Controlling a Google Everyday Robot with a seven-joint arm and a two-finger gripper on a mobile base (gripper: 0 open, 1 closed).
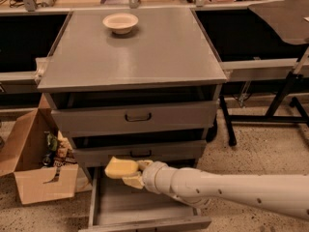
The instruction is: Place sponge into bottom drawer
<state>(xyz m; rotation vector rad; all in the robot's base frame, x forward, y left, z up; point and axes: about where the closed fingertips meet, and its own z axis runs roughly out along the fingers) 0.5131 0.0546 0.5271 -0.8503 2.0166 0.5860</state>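
Note:
I will release the yellow sponge on the grey bottom of the open bottom drawer (140,202), near its middle.
The yellow sponge (119,167) is held in my gripper (128,174), which reaches in from the right on a long white arm. The pale tan fingers (133,181) are shut on the sponge. The sponge hangs above the back left part of the open bottom drawer (145,206), a shallow grey tray pulled out at the foot of the grey cabinet. The sponge sits just below the middle drawer's front and is clear of the drawer floor.
A white bowl (120,22) stands on the cabinet top (140,52). Two closed drawers with black handles (138,116) are above the open one. An open cardboard box (38,173) with items sits on the floor at left. Black table legs (280,105) stand at right.

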